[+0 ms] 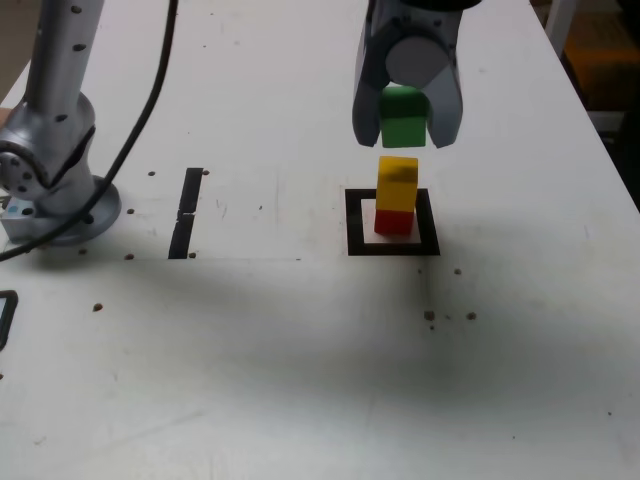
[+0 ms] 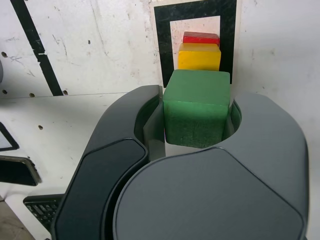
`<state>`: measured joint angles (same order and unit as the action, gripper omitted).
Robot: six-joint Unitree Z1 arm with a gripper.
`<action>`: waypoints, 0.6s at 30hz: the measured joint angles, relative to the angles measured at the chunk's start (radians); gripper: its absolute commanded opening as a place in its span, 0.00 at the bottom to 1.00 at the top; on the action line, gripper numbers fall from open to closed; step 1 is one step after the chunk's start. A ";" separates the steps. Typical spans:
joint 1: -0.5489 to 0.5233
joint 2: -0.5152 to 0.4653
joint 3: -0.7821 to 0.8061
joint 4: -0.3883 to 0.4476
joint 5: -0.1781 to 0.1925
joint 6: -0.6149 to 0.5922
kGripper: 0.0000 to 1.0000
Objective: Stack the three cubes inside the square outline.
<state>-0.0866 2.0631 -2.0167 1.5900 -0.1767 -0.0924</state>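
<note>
The robot's gripper needs to release the green cube, now hanging just above the stack, on top of the yellow cube (image 1: 403,161) (image 2: 199,58), so that it becomes the highest in the stack.
A red cube (image 1: 394,222) sits inside the black square outline (image 1: 354,222) on the white table, and a yellow cube (image 1: 397,182) rests on top of it. Just above that stack, clear of it by a small gap, hangs the green cube (image 1: 404,118), with my gripper (image 1: 406,125) shut on it. In the wrist view the green cube (image 2: 196,107) is clamped between the two dark fingers, with the yellow cube (image 2: 199,57), the red cube (image 2: 201,38) and the square outline (image 2: 162,45) beyond it.
The arm's silver base (image 1: 55,160) stands at the exterior view's left with a black cable (image 1: 150,95) running over it. Short black tape strips (image 1: 187,212) lie between base and outline. A rounded black outline (image 1: 5,315) shows at the left edge.
</note>
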 measured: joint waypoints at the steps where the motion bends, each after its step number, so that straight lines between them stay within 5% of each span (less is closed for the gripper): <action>1: 0.000 0.005 0.003 0.000 -0.001 0.001 0.22; 9: 0.000 0.019 0.025 -0.002 -0.013 0.011 0.22; 18: 0.003 0.035 0.022 -0.002 -0.070 0.032 0.22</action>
<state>-0.0835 2.0980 -1.9948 1.5878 -0.2465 -0.0608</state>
